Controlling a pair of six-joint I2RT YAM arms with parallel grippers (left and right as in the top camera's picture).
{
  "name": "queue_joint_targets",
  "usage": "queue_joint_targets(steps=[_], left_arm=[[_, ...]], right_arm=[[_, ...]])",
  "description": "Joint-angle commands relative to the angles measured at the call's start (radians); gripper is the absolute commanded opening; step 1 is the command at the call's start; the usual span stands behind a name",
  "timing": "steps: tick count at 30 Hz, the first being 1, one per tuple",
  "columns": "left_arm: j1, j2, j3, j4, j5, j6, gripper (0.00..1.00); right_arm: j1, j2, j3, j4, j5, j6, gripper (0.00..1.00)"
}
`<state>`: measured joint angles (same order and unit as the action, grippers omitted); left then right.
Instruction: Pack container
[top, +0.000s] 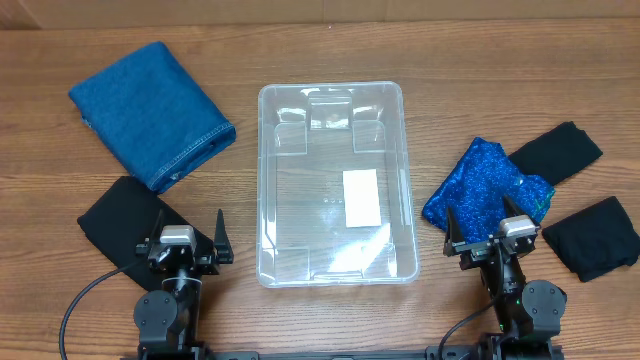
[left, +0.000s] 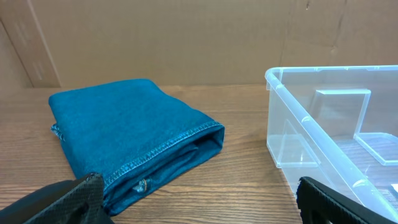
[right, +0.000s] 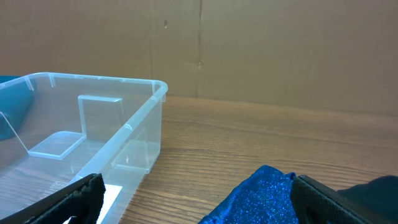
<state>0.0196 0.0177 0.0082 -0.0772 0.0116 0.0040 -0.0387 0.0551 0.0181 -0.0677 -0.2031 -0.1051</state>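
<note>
The robot's right gripper will next go to the sparkly blue cloth's edge (top: 539, 205) that faces the two black cloths and close there.
The clear plastic container (top: 334, 180) sits empty in the middle of the table, a white label (top: 360, 197) on its bottom. It also shows in the left wrist view (left: 323, 118) and the right wrist view (right: 93, 130). Folded blue denim (top: 150, 112) lies at the far left, also in the left wrist view (left: 134, 134). A sparkly blue cloth (top: 485, 185) lies right of the container, also in the right wrist view (right: 261, 196). My left gripper (top: 184, 238) is open and empty near the front edge, over a black cloth (top: 125, 218). My right gripper (top: 484, 232) is open and empty at the sparkly cloth's near edge.
Two more black cloths lie at the right, one at the back (top: 556, 152) and one nearer the front (top: 592, 238). A cardboard wall (left: 186, 37) stands behind the table.
</note>
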Motion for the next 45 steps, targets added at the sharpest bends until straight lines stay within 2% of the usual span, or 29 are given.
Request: queue_joint_targets(steps=[1, 34, 38, 42, 45], left_arm=[[-0.002, -0.006, 0.016, -0.038, 0.007, -0.146, 1.0], [-0.002, -0.006, 0.016, -0.038, 0.008, -0.147, 1.0], [-0.002, -0.006, 0.026, -0.037, 0.013, -0.169, 1.0], [-0.002, 0.046, 0.212, -0.136, 0.003, -0.161, 1.0], [-0.002, 0.225, 0.391, -0.226, 0.003, -0.161, 1.0]], right_arm=[[-0.002, -0.009, -0.01, 0.002, 0.045, 0.106, 1.0], [-0.002, -0.009, -0.01, 0.002, 0.045, 0.107, 1.0], [-0.002, -0.009, 0.002, -0.023, 0.118, 0.211, 1.0], [-0.002, 0.067, 0.158, -0.187, 0.234, 0.215, 1.0], [-0.002, 0.239, 0.362, -0.282, 0.286, 0.252, 1.0]])
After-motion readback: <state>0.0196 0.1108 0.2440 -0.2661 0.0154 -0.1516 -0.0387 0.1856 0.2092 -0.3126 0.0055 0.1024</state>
